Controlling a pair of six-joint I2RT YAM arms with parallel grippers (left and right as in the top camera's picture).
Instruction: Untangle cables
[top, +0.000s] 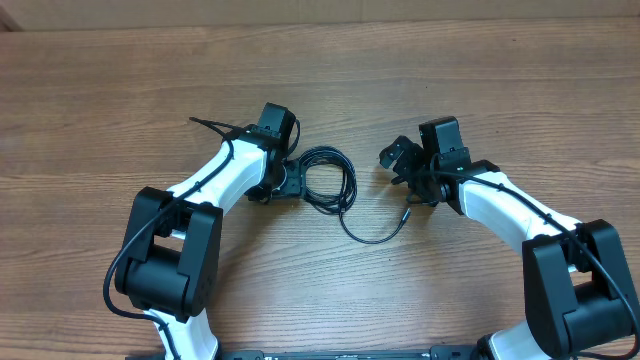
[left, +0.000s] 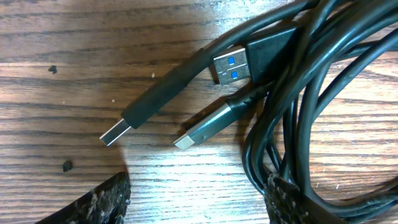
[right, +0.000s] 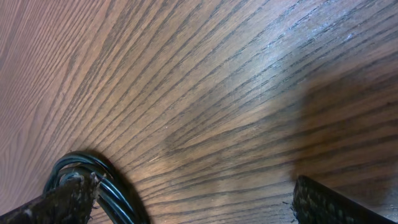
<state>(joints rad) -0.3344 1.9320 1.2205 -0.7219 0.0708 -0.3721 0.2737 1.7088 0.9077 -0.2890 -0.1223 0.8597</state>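
My left gripper needs to lift clear, turn, and close around the coil's bundled strands (left: 301, 146), because its fingers are around wood beside the coil's edge.
The cables (top: 328, 180) lie in a loose black coil at mid-table, with one tail curving out to a small plug (top: 405, 213). My left gripper (top: 290, 182) is at the coil's left edge. Its fingers are apart in the left wrist view, with bare wood between them, and the right finger (left: 283, 200) rests among the strands (left: 311, 124). Ahead of it lie a blue-tongued USB plug (left: 233, 65) and two silver-tipped plugs (left: 118, 132) (left: 194, 135). My right gripper (top: 398, 168) is wide open to the right of the coil. Thin black strands (right: 106, 183) curve beside its left finger (right: 65, 199).
The wooden table (top: 450, 60) stretches to the far edge. Both white arms reach in from the near side, their black bases (top: 165, 265) (top: 575, 290) at the front corners. A black cable tie end (top: 205, 124) sticks out from the left arm.
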